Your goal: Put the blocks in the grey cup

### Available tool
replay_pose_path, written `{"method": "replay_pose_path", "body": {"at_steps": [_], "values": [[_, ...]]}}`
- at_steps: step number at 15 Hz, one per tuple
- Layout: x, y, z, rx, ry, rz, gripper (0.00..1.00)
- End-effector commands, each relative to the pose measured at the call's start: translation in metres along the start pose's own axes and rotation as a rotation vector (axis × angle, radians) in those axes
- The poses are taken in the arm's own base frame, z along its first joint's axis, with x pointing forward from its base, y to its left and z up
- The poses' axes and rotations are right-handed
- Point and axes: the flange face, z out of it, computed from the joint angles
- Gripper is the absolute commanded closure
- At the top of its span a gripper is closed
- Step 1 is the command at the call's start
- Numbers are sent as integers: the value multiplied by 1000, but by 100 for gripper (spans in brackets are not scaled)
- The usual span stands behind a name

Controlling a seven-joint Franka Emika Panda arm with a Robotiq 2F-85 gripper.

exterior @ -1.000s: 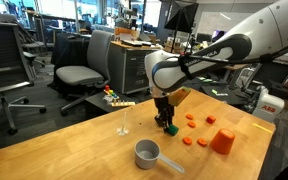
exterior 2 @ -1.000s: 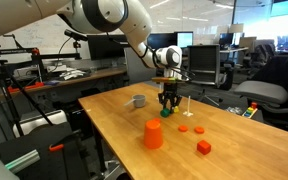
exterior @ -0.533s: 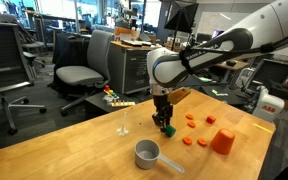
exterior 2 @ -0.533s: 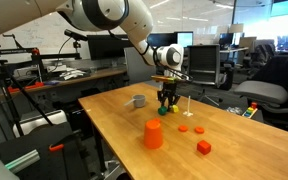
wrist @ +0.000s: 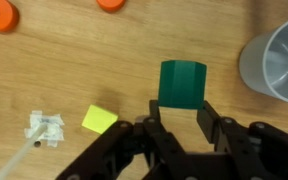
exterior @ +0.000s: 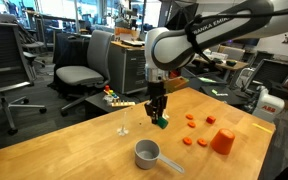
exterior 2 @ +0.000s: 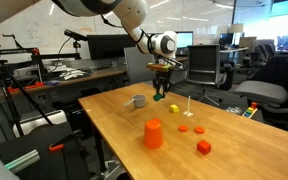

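Observation:
The robot's gripper will release the green block onto the inside bottom of the grey cup (exterior: pixel 145 152) (wrist: pixel 284 62) near the front of the table.
My gripper (wrist: pixel 181 110) is shut on the green block (wrist: pixel 181 84) and holds it above the wooden table; it shows in both exterior views (exterior: pixel 159 115) (exterior 2: pixel 162 92), with the green block (exterior: pixel 162 122) at the fingertips. The yellow block (wrist: pixel 99 119) lies on the table below and to one side (exterior 2: pixel 174 108). The grey cup (exterior: pixel 147 153) stands upright near the table's front, with its handle sticking out, and also shows in the wrist view (wrist: pixel 279 62) and beyond the arm (exterior 2: pixel 137 100). Several orange-red blocks (exterior: pixel 189 121) (exterior 2: pixel 203 147) lie scattered nearby.
An orange plastic cup (exterior: pixel 222 141) (exterior 2: pixel 154 134) stands upside down near the orange-red blocks. A thin clear stand with a white base (exterior: pixel 123 124) (wrist: pixel 44 128) stands close to the gripper. A colourful toy (exterior: pixel 112 97) sits beyond the table's far edge. Office chairs surround the table.
My gripper has risen from the table with the green block in it, and the arm has straightened upward. The other blocks and the cups have not moved.

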Motion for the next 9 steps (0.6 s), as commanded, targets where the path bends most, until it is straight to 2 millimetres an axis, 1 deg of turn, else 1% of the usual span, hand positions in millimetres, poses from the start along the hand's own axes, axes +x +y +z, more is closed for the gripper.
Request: {"method": "replay_pose_path", "body": {"at_steps": [1, 4, 9], "values": [[-12, -33, -28, 23, 48, -38, 82], [-12, -59, -27, 31, 66, -82, 82], [-8, -105, -8, 13, 46, -146, 82]]}}
